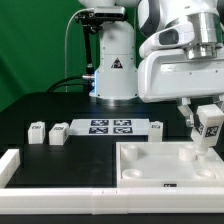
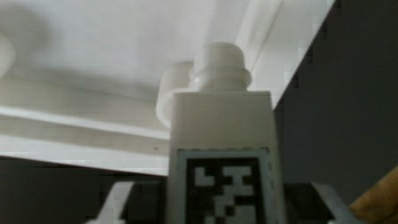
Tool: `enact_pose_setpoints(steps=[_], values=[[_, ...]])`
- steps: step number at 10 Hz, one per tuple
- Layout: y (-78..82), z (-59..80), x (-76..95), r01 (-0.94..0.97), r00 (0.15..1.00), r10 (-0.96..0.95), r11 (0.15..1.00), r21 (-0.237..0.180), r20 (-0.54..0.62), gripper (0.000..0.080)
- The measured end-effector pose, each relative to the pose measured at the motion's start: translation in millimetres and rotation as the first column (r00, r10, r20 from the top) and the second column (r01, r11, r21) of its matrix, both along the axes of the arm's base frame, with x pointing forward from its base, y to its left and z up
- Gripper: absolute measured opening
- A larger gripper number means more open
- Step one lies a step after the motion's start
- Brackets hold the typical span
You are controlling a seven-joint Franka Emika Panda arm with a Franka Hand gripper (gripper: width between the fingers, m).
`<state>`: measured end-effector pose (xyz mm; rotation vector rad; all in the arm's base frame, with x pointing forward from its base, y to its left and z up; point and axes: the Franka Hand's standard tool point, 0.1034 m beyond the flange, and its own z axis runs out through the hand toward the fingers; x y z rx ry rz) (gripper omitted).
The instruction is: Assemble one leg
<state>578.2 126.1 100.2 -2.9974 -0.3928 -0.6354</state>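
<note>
Next, my gripper lets go of the leg to stand upright on the white tabletop's front corner (image 1: 206,171) (image 2: 175,88), the one nearest the arm.
My gripper (image 1: 205,118) is shut on a leg (image 1: 209,133), a small white post with a black-and-white tag, and holds it upright over the near right corner of the white tabletop (image 1: 150,168) on the exterior view's right. The leg's lower end is at or just above that corner; I cannot tell if it touches. In the wrist view the leg (image 2: 221,115) fills the middle, tag facing the camera, between my gripper (image 2: 222,200) fingers (image 2: 128,198). Its narrow tip points at the tabletop's raised rim (image 2: 107,125).
Two more legs (image 1: 37,131) (image 1: 59,131) lie at the exterior view's left and another (image 1: 156,128) lies behind the tabletop. The marker board (image 1: 110,127) lies at the middle back. White border bars (image 1: 14,165) (image 1: 70,190) run along the left and front.
</note>
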Motion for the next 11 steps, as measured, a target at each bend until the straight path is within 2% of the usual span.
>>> enact_pose_setpoints(steps=[4, 5, 6, 7, 8, 11], values=[[0.0, -1.2, -1.6, -0.002, 1.0, 0.001, 1.0, 0.005, 0.021, 0.029], [-0.9, 5.0, 4.7, -0.012, 0.991, 0.008, 1.0, 0.026, 0.133, 0.029], [-8.2, 0.3, 5.7, -0.017, 0.977, 0.009, 0.999, 0.035, 0.211, 0.029], [-10.5, -11.4, 4.8, -0.014, 0.989, 0.011, 1.0, 0.02, 0.144, 0.029], [-8.5, -3.2, 16.8, -0.019, 0.986, 0.016, 1.0, 0.02, 0.164, 0.029], [-8.3, -4.5, 28.6, -0.033, 0.984, 0.031, 0.999, 0.01, 0.175, 0.029]])
